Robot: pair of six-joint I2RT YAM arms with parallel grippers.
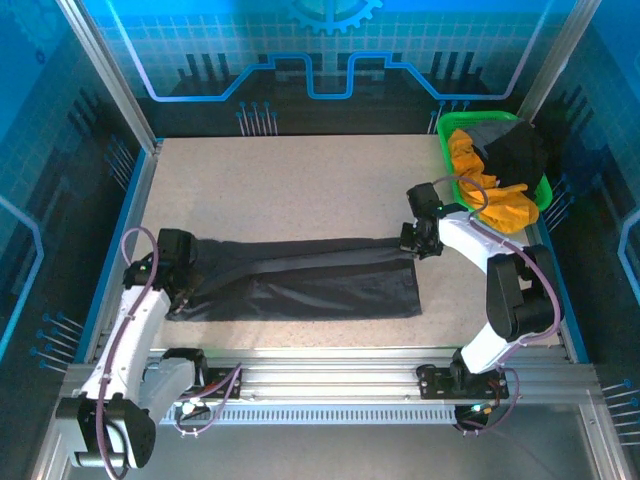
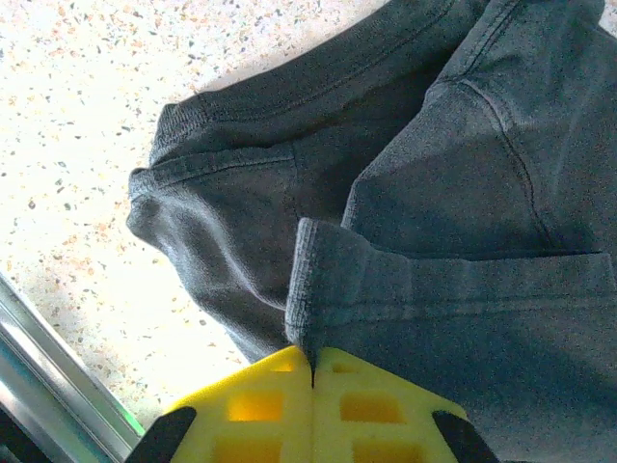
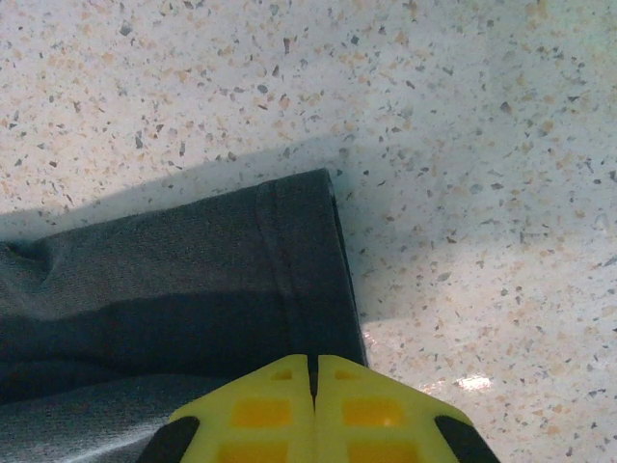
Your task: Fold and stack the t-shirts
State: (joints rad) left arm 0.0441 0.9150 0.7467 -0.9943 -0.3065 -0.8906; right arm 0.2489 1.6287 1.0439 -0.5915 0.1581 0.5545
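The charcoal t-shirt's folded flap slants narrower toward the t-shirt's hem, so my right gripper needs to retake the flap's hem corner [image 1: 408,258] and draw it nearer until the flap's edge lies level.
A large dark charcoal t-shirt [image 1: 310,280] lies stretched left to right across the near half of the table, partly folded lengthwise. My left gripper [image 1: 182,290] is shut on its left end. In the left wrist view the yellow fingertips [image 2: 289,386] pinch a ribbed hem edge of the t-shirt [image 2: 434,222]. My right gripper [image 1: 415,243] is shut on the far right corner, and the right wrist view shows the stitched hem [image 3: 289,260] running in under my closed right gripper [image 3: 312,367]. A mustard-yellow t-shirt [image 1: 502,203] and a black one [image 1: 515,150] sit bunched in the basket.
The bright green plastic basket [image 1: 446,140] stands at the back right corner, just behind the right arm. Speckled tabletop [image 1: 290,190] stretches behind the charcoal shirt. A metal rail [image 1: 330,375] runs along the near edge, and blue walls enclose the sides.
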